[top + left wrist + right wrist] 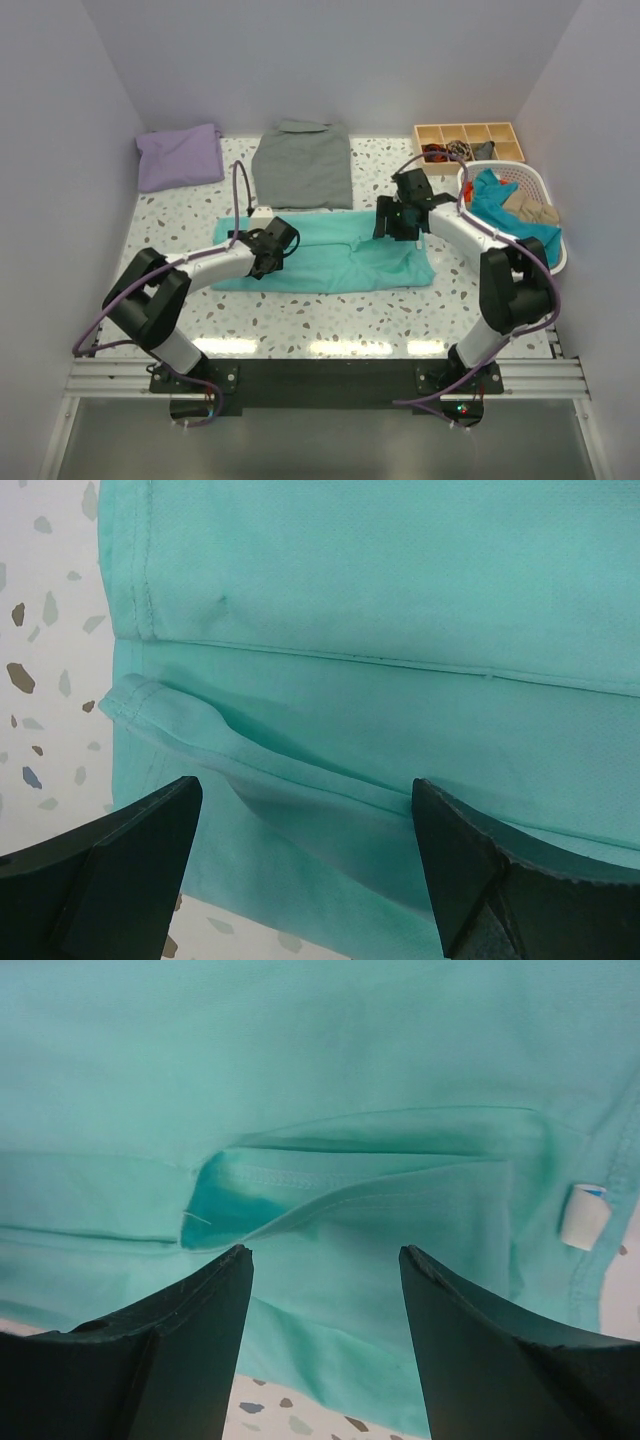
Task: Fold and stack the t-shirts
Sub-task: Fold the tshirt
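The opening of the sleeve fold gapes on the turquoise-green t-shirt, so next my right gripper grips the sleeve fold's inner corner (pixel 196 1241) and pulls it toward the middle of the shirt.
The turquoise-green t-shirt (pixel 335 252) lies folded into a long band across the middle of the table. My left gripper (pixel 268 246) is open over its left end, its jaws straddling a hemmed fold of the cloth (pixel 300 770). My right gripper (pixel 397 222) is open over the right end, above a sleeve fold (pixel 330 1175) with the small white neck label (pixel 583 1216) to the right. A folded grey shirt (pixel 303 165) lies at the back middle. A folded lavender-purple shirt (pixel 180 157) lies at the back left.
A white laundry basket (pixel 545 190) at the right holds teal and tan cloth. A wooden compartment tray (pixel 466 141) with small items stands at the back right. White walls close the table on three sides.
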Available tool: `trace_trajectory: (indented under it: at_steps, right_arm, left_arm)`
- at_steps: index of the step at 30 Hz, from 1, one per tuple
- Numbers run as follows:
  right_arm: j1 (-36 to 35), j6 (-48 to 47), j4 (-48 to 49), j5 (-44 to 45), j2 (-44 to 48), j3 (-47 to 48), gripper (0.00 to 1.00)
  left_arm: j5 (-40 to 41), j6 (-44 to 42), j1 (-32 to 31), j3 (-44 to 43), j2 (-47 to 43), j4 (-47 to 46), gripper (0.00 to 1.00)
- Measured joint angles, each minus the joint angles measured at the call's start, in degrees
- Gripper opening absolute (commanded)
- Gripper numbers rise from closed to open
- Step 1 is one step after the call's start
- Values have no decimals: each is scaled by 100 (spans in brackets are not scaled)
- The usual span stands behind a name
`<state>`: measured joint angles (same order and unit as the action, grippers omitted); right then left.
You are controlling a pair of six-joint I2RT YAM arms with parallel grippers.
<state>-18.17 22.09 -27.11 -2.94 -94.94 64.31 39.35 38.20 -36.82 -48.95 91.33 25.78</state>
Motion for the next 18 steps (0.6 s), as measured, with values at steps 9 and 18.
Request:
trace_trajectory:
  at_steps: [9, 18]
  right_arm:
    - [-431, 138, 136, -114, -428, 273, 64]
    - [-466, 210, 103, -79, -741, 520, 1]
  left_arm:
    - [-4, -7, 0, 0, 9, -9, 91]
    - [2, -11, 4, 2, 9, -9, 91]
